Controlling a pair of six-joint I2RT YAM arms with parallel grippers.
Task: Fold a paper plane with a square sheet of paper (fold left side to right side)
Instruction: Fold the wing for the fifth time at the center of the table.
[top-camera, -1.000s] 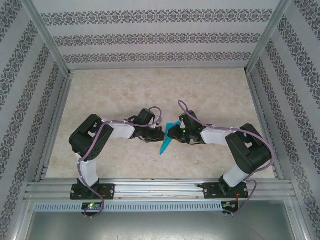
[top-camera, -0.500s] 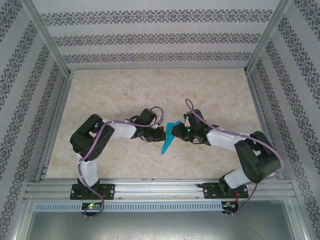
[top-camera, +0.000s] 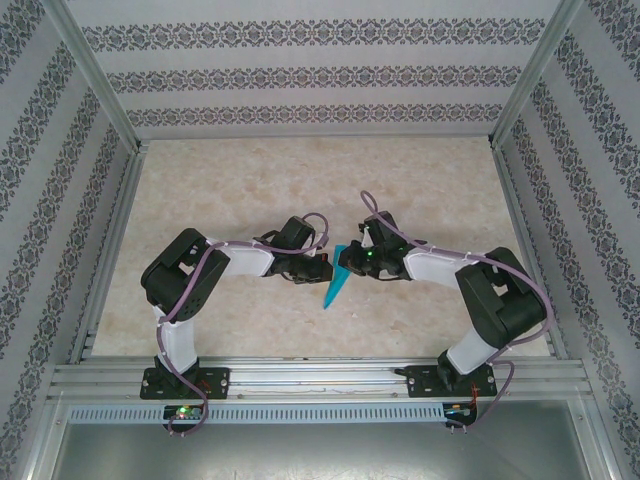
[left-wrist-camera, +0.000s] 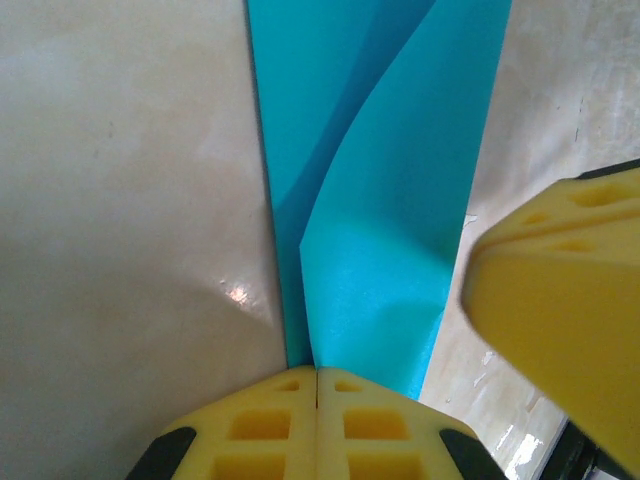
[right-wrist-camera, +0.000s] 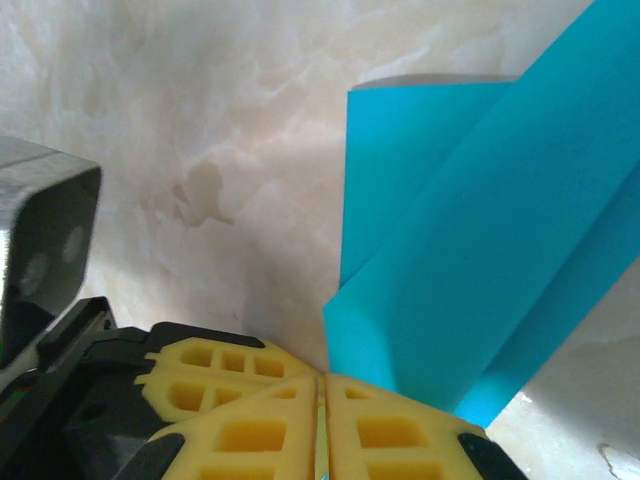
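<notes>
The paper plane's upper flap curls up beside my left gripper, so next my right gripper steadies it while my left gripper takes the paper plane's edge nearer its point (top-camera: 328, 294).
The square sheet of paper is folded into a narrow teal-blue paper plane (top-camera: 333, 287), pointed toward the near edge and lying mid-table between both arms. My left gripper (top-camera: 321, 270) is shut on its left edge. In the left wrist view the pads (left-wrist-camera: 317, 375) meet on the paper plane (left-wrist-camera: 390, 230), whose upper flap curls up. My right gripper (top-camera: 351, 262) is shut just off the right edge, holding nothing. In the right wrist view its pads (right-wrist-camera: 322, 385) are shut on nothing, with the paper plane (right-wrist-camera: 480, 250) beside them. The grippers nearly touch: a right finger (left-wrist-camera: 560, 290) shows beside the left one.
The beige marbled tabletop (top-camera: 300, 180) is enclosed by patterned walls (top-camera: 40, 200) on three sides. Aluminium rails (top-camera: 320, 378) carrying the arm bases run along the near edge. Free room lies toward the back of the table.
My right gripper is beside the paper's right edge, not gripping it, and its arm has shifted slightly. The left gripper has stayed shut on the paper in the same spot.
</notes>
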